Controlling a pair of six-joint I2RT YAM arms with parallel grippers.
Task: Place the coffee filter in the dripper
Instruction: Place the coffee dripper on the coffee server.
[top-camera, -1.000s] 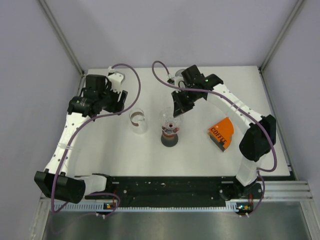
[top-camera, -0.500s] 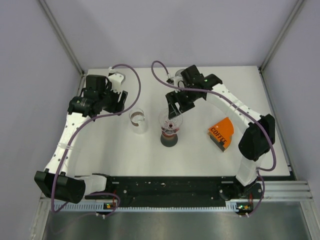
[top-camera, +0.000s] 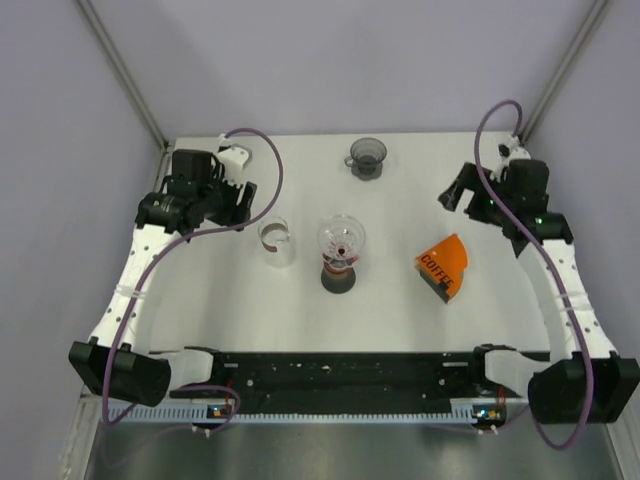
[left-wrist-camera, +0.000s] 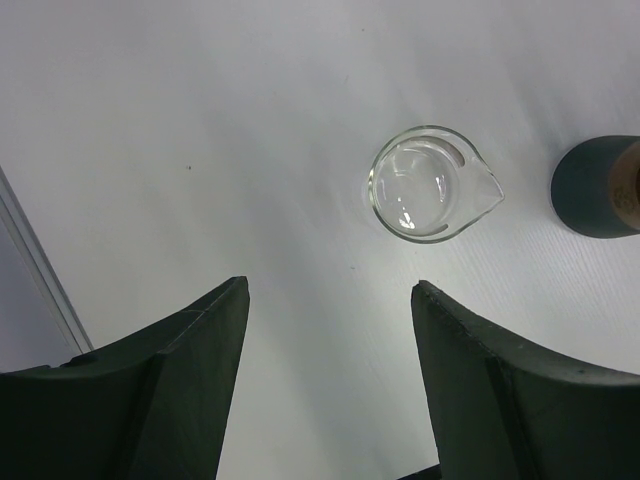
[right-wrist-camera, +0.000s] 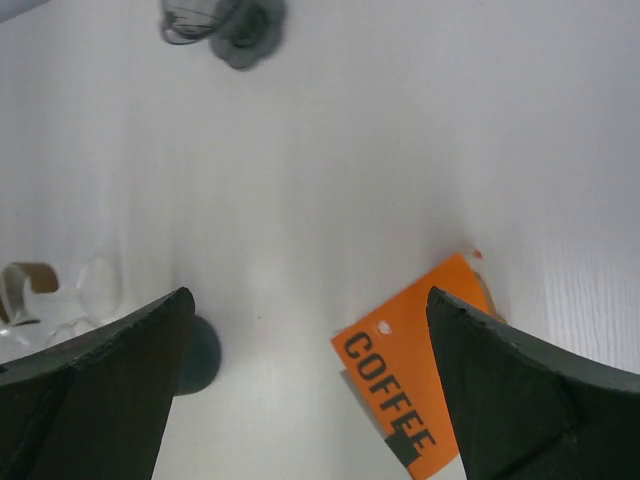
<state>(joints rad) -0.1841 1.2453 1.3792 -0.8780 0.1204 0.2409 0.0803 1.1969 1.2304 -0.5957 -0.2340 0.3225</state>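
I need to next close my right gripper on the orange pack's open edge (top-camera: 465, 263), on the side that faces away from the clear glass dripper.
A clear glass dripper (top-camera: 341, 237) sits on a stand with a dark round base (top-camera: 339, 281) at mid-table. Whether a filter lies inside it I cannot tell. An orange pack marked COFFEE (top-camera: 443, 264) lies to its right, with tan filter edges (right-wrist-camera: 497, 303) showing under it. My right gripper (top-camera: 459, 190) hangs open at the right rear, above the pack (right-wrist-camera: 420, 385), with nothing between its fingers (right-wrist-camera: 308, 295). My left gripper (top-camera: 238, 200) is open and empty at the left rear (left-wrist-camera: 330, 285).
A small glass beaker (top-camera: 277, 240) with a spout (left-wrist-camera: 430, 185) stands left of the stand's base (left-wrist-camera: 598, 185). A dark smoky cup-shaped dripper with a handle (top-camera: 367, 155) sits at the back centre (right-wrist-camera: 225, 18). Walls enclose the table (top-camera: 200, 300).
My right gripper opened above the glass dripper, then swung away to the right rear. The dark dripper at the back is now uncovered. The left arm has not moved.
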